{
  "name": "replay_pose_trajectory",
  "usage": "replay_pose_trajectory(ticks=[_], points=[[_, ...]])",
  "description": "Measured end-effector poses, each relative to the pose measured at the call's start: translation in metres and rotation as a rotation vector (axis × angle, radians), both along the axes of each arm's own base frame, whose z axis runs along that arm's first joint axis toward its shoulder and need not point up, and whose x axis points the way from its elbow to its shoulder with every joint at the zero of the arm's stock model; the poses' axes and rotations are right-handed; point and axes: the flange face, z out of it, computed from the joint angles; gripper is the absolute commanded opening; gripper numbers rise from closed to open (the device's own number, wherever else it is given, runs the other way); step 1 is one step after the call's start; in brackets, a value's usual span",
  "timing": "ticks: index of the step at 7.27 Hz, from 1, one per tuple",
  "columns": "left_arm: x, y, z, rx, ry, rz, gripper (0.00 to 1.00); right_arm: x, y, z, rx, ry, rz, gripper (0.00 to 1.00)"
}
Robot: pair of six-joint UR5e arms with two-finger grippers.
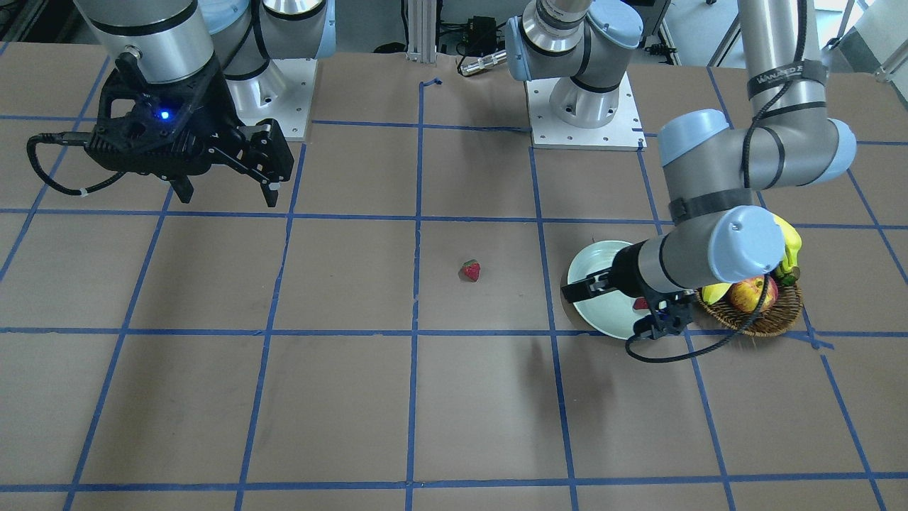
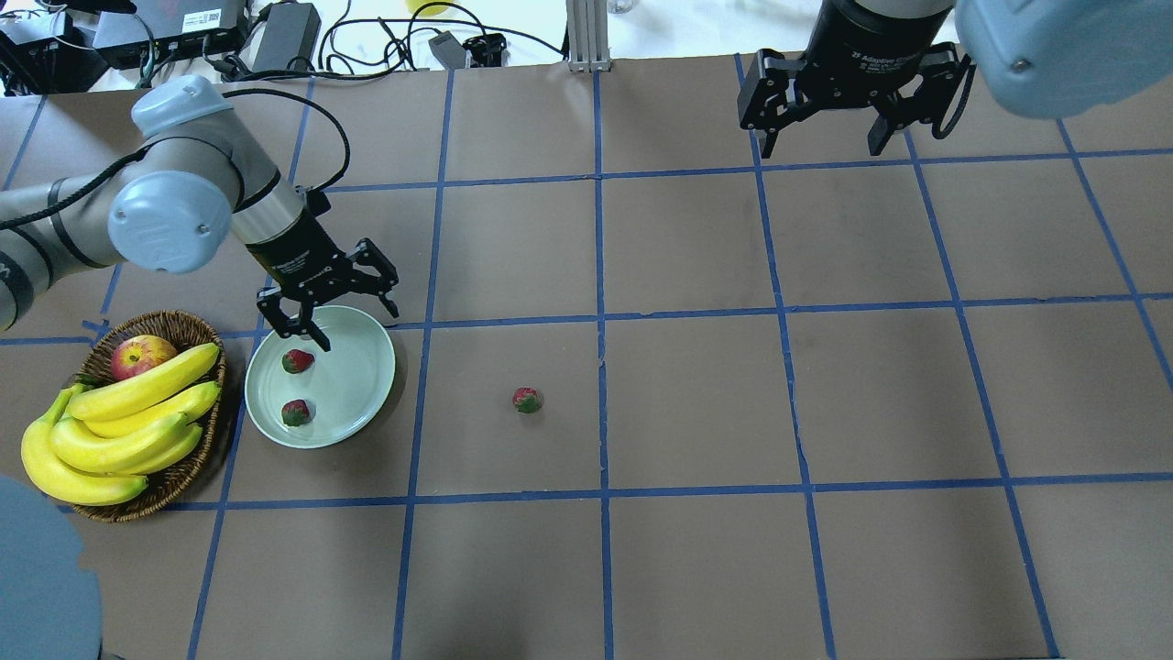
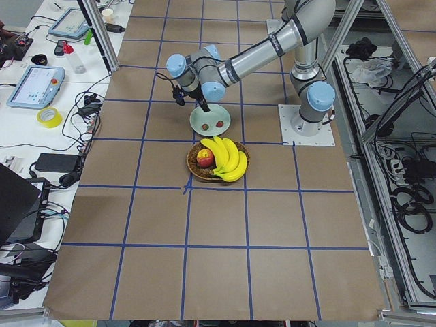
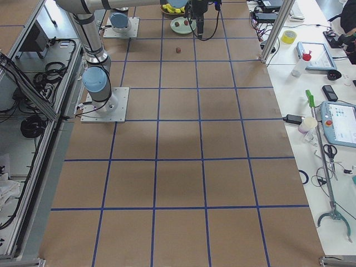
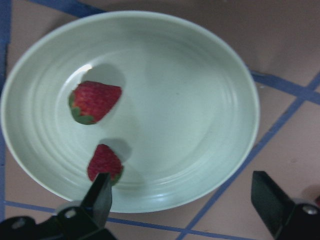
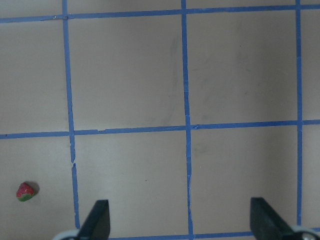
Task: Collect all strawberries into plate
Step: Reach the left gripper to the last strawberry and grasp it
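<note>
The other strawberries already sit on the plate, so next my left gripper closes around the middle of the strawberry (image 1: 469,272) (image 5: 318,200) that lies alone on the brown table.
The pale mint-green plate (image 2: 353,376) sits at the left of the table and holds two strawberries (image 2: 297,360) (image 2: 295,412). The left wrist view shows them on the plate (image 5: 190,100), one (image 5: 95,101) above the other (image 5: 105,162). A third strawberry (image 2: 527,400) lies alone on the brown table, right of the plate; it also shows in the front view (image 1: 471,270) and the right wrist view (image 6: 25,191). My left gripper (image 2: 356,328) hovers over the plate's far rim, open and empty. My right gripper (image 2: 823,147) is open and empty, high over the far right of the table.
A brown wicker basket (image 2: 183,325) with a bunch of bananas (image 2: 119,422) and a red-yellow apple (image 2: 139,356) stands just left of the plate. Blue tape lines grid the table. Cables and power bricks lie along the far edge.
</note>
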Motion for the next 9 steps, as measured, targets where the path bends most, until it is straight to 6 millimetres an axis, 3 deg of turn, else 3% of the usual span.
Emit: replay_pose_trajectory(ticks=[2, 3, 4, 6, 8, 9], points=[[-0.085, 0.010, -0.005, -0.015, -0.013, 0.017, 1.00, 0.000, 0.002, -0.005, 0.007, 0.000, 0.000, 1.00], [-0.115, 0.015, -0.011, -0.032, 0.008, 0.035, 1.00, 0.000, 0.002, -0.007, 0.010, 0.000, -0.001, 1.00], [-0.132, 0.021, -0.022, -0.040, 0.038, 0.042, 1.00, -0.001, 0.002, -0.007, 0.009, 0.000, -0.002, 1.00], [-0.139, 0.037, -0.050, -0.024, 0.049, 0.042, 1.00, 0.001, 0.003, -0.008, 0.008, -0.001, 0.001, 1.00], [-0.140, 0.044, -0.065, 0.001, 0.048, 0.045, 1.00, 0.002, 0.004, -0.007, 0.008, -0.002, 0.002, 1.00], [-0.140, 0.045, -0.070, 0.012, 0.048, 0.046, 0.94, 0.002, 0.003, -0.007, 0.008, -0.002, 0.001, 1.00]])
